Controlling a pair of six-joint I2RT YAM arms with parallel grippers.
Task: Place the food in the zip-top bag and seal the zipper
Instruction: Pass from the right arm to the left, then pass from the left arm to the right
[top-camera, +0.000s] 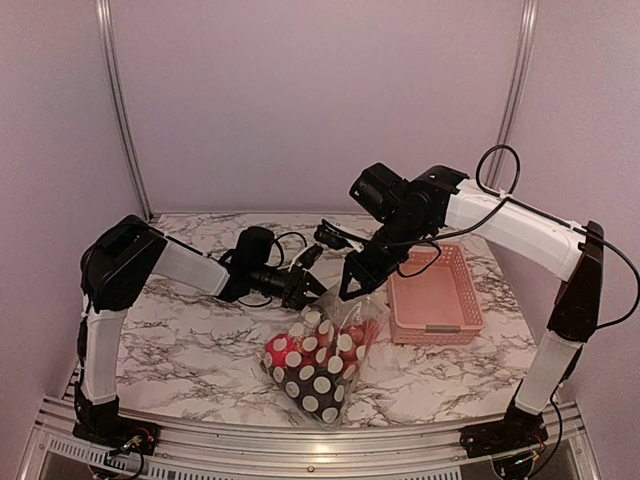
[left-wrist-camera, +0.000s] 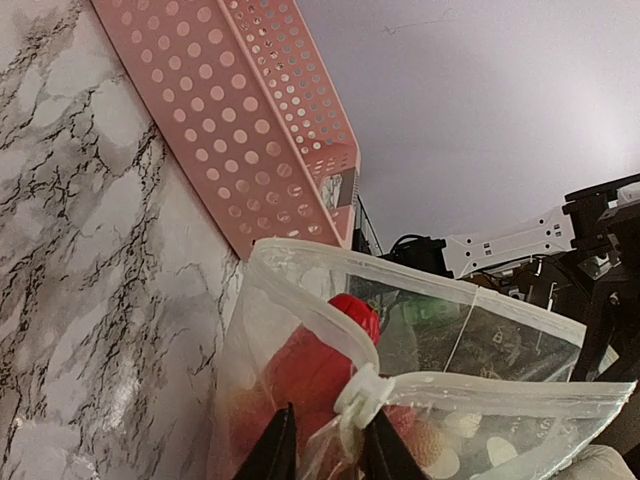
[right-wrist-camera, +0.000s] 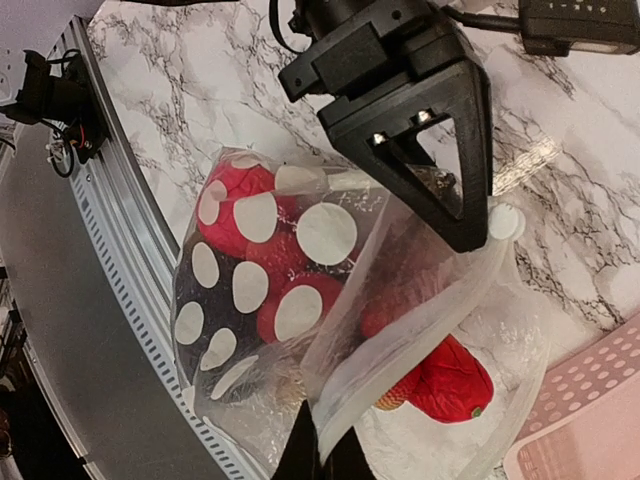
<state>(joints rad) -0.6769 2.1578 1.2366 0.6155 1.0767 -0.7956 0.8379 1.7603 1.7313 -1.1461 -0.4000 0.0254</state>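
Observation:
The bag's edge is bunched up crooked below the zipper's slider, so next my left gripper opens and grips it straight (right-wrist-camera: 513, 258) under the slider while my right gripper holds the bag.
The zip-top bag (top-camera: 315, 365), clear with white dots, lies near the table's front with its mouth raised towards the grippers. Inside it is the food: a red tomato (right-wrist-camera: 445, 385), strawberries (right-wrist-camera: 285, 300) and a dark piece low in the bag (top-camera: 300, 385). The left wrist view shows red pieces (left-wrist-camera: 420, 315) through the open mouth. My left gripper (left-wrist-camera: 325, 455) is closing on the bag's edge just below the white slider (left-wrist-camera: 365, 395) of the zipper (left-wrist-camera: 500, 392). My right gripper (right-wrist-camera: 325, 455) is shut on the other part of the mouth strip (right-wrist-camera: 430, 310).
The pink slotted basket (top-camera: 435, 295) stands just right of the bag, close to the right arm. The marble table's front metal rail (top-camera: 300, 435) runs close below the bag. Cables trail behind the left wrist.

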